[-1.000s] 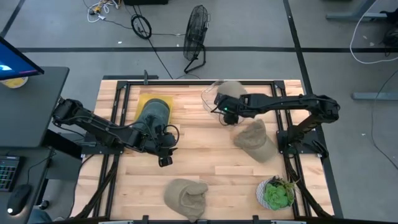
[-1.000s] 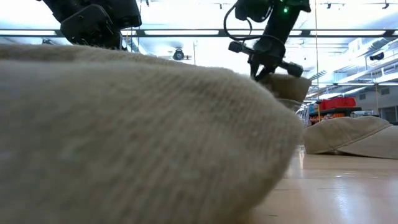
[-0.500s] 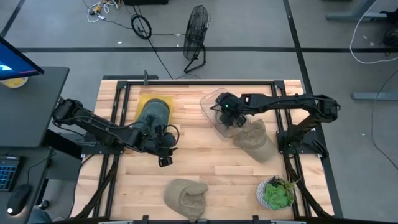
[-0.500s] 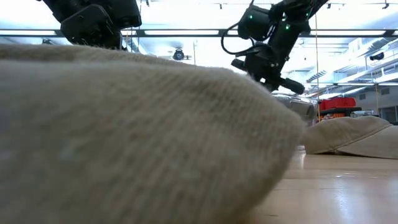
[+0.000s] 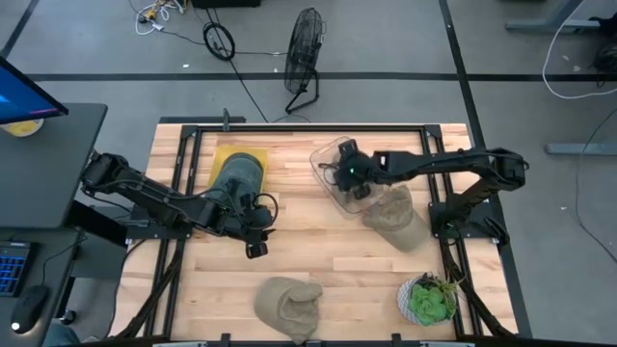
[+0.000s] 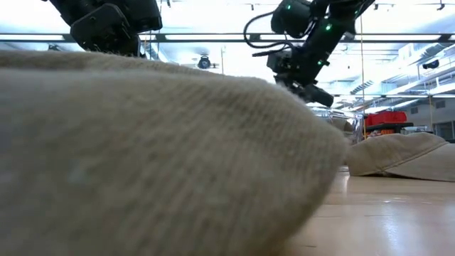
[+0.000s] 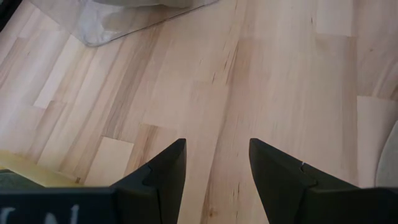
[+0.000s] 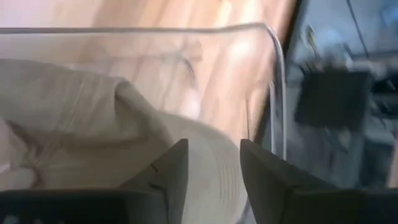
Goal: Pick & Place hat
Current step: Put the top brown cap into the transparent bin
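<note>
I will next close my right gripper at the edge of the top nearest the black bar (image 5: pixel 418 225) on the beige hat beside the clear container.
A beige hat (image 8: pixel 81 106) lies crumpled inside a clear plastic container (image 5: pixel 333 159) at the table's far middle. My right gripper (image 8: pixel 213 149) hangs open just over that hat; whether its fingertips touch the cloth I cannot tell. In the low view my right gripper (image 6: pixel 316 94) is tipped down over the container. A second beige hat (image 5: pixel 395 217) rests on the wood right of the container, and a third (image 5: pixel 289 304) lies at the near edge. My left gripper (image 5: pixel 256 247) stands open over bare wood, beside a dark green hat (image 5: pixel 239 176).
The green hat sits on a yellow pad (image 5: pixel 222 154) at the far left. A potted plant (image 5: pixel 429 299) stands at the near right corner. The near beige hat (image 6: pixel 142 156) fills most of the low view. Bare wood lies between the two arms.
My right gripper has brought the beige hat down into the clear container, tipped and turned over it, then opened and let go. The hat, which hung from the fingers above the container, now lies inside it. My left arm has kept still.
</note>
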